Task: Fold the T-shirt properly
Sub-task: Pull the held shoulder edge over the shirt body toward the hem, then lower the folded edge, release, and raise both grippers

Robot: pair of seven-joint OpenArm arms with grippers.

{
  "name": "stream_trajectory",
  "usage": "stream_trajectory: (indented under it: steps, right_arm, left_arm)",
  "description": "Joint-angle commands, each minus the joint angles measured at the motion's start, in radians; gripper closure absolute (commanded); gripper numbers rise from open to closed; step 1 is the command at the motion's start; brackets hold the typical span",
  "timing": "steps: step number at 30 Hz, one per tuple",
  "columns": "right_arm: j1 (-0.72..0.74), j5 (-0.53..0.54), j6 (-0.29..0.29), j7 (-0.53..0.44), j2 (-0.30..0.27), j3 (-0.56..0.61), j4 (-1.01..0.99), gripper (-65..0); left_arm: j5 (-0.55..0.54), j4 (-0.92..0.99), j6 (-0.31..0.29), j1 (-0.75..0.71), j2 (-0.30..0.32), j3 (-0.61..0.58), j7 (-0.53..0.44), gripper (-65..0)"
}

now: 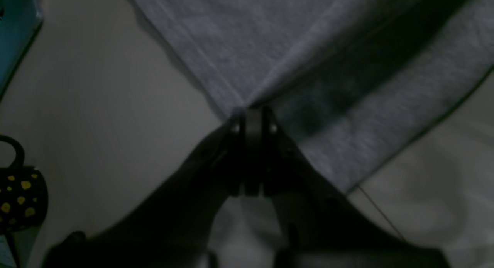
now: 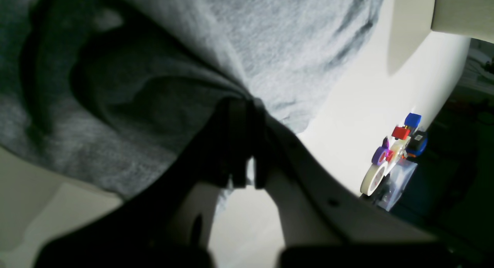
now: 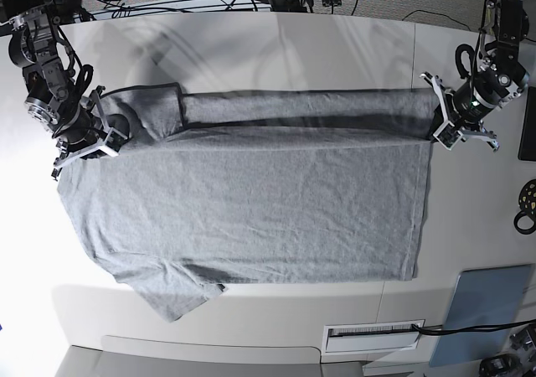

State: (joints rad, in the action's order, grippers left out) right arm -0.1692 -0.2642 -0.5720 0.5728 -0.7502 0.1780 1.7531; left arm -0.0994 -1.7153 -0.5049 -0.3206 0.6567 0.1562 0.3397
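The T-shirt's opposite long edge is far from my grippers, so next my left gripper grabs the lower layer (image 3: 412,102) beside the roll and pulls the T-shirt closer.
The heather-grey T-shirt (image 3: 251,201) lies spread, plain side up, across the white table (image 3: 335,50). Its far long edge is raised into a stretched roll between my two grippers. At the right of the base view, my left gripper (image 3: 440,126) is shut on the shirt's hem corner. In the left wrist view the left gripper (image 1: 252,113) pinches that corner of the T-shirt (image 1: 251,40). At the left of the base view, near the sleeve, my right gripper (image 3: 113,134) holds the other end. The right wrist view shows the right gripper (image 2: 245,102) shut on bunched fabric of the T-shirt (image 2: 278,40).
A black mug with yellow spots (image 3: 528,197) stands at the table's right edge, also in the left wrist view (image 1: 19,198). A blue-grey pad (image 3: 486,306) lies near the front right. A tape roll with coloured blocks (image 2: 393,156) sits at a table edge. Cables run along the back.
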Motion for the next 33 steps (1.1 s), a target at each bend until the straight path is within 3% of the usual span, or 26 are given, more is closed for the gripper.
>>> stream_trajectory:
  steps: [1,3,6,8,10,13,17,19,21,23,25,27,30,33]
  right_arm:
    - [0.014,0.003,0.016,0.007,-0.023,-0.012,0.012,0.0]
    - [0.014,0.014,0.017,0.014,-0.023,-0.012,0.012,-0.4]
    - [0.014,0.014,0.017,0.010,-0.023,-0.012,0.012,-14.6]
    - [0.014,0.014,0.018,-0.002,-0.023,-0.012,0.012,-22.5]
    - [0.015,0.014,0.019,-0.006,-0.023,-0.012,0.012,-24.6]
    - [0.015,0.014,0.029,-0.007,-0.023,-0.012,0.012,-24.6]
    - [0.014,0.021,0.077,0.018,-0.023,-0.012,0.012,-24.6]
    - [0.014,0.103,0.103,0.090,-0.023,-0.012,0.012,-24.5]
    - [0.014,0.208,0.153,0.171,-0.023,-0.012,0.012,-23.7]
    - [0.012,0.275,0.271,0.241,-0.023,-0.012,0.012,-15.9]
    - [-0.006,0.227,0.426,0.257,-0.008,-0.031,0.012,-6.1]
    - [-0.031,0.190,0.491,0.239,0.009,-0.069,0.012,-0.3]
    - [-0.057,0.242,0.492,0.230,0.044,-0.126,0.012,0.0]
    - [-0.069,0.287,0.463,0.206,0.084,-0.144,0.010,0.0]
  left_arm:
    - [-0.007,-0.013,0.011,0.008,0.019,0.010,-0.018,0.0]
    - [-0.011,-0.013,0.011,0.008,0.019,0.010,-0.018,0.0]
    - [-0.013,-0.013,0.011,0.007,0.019,0.010,-0.015,-2.4]
    - [-0.014,-0.013,0.011,0.008,0.019,0.010,-0.006,-13.5]
    - [-0.014,-0.013,0.011,0.007,0.019,0.010,-0.006,-24.6]
    - [-0.014,-0.013,0.011,0.007,0.019,0.010,-0.003,-31.4]
    - [-0.036,-0.013,0.011,0.006,0.019,0.010,0.018,-31.4]
    - [-0.112,-0.014,0.011,0.001,0.019,0.010,0.063,-30.3]
    - [-0.193,-0.014,0.011,-0.017,0.019,0.010,0.083,-23.6]
    - [-0.250,-0.014,0.011,-0.045,0.019,0.010,0.087,-11.0]
    - [-0.265,-0.014,0.025,-0.074,0.014,0.010,0.087,0.0]
    - [-0.265,-0.014,0.092,-0.101,-0.001,0.010,0.087,0.0]
    - [-0.265,-0.014,0.200,-0.121,-0.032,0.010,0.087,0.0]
    - [-0.267,-0.014,0.254,-0.110,-0.066,0.010,0.087,0.0]
